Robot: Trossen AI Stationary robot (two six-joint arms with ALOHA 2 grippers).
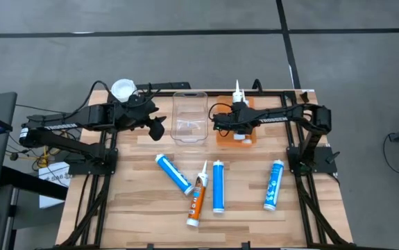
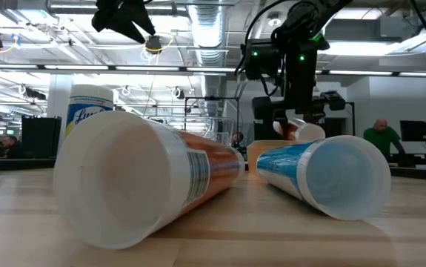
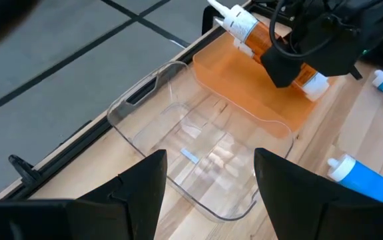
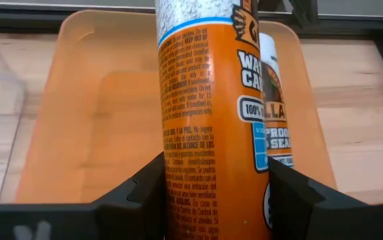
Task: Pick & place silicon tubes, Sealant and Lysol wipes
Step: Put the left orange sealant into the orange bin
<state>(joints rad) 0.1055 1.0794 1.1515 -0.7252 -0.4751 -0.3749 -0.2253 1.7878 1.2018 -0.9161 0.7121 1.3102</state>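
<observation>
My right gripper is going to release the orange sealant tube, now held over the bin, in the orange bin (image 1: 237, 119) (image 4: 206, 113), alongside the second orange tube.
My right gripper (image 1: 238, 125) is shut on an orange sealant tube (image 4: 208, 113) over the orange bin (image 1: 246, 139). A second orange tube (image 4: 276, 100) lies in that bin. My left gripper (image 3: 208, 180) is open and empty, above the table beside the clear bin (image 1: 189, 117). The Lysol wipes canister (image 1: 123, 89), white lid and white and blue label, stands on its base at the far left; it also shows in the low view (image 2: 90, 111). Three blue tubes (image 1: 173, 173) (image 1: 218, 186) (image 1: 274, 184) and one orange tube (image 1: 198, 196) lie on their sides on the table. My right gripper pinches the orange tube's round body (image 4: 178, 173) between its two fingers, on the half away from the nozzle. The fingers (image 4: 144, 193) come from above and the table's right and lie across the tube. The tube slants over the orange bin, nozzle (image 3: 230, 15) higher, toward the far edge.
The clear bin (image 3: 198, 167) and the orange bin (image 3: 244, 93) stand side by side at the table's far middle. The loose tubes lie across the near middle of the table. People and desks show in the room behind (image 2: 379, 137).
</observation>
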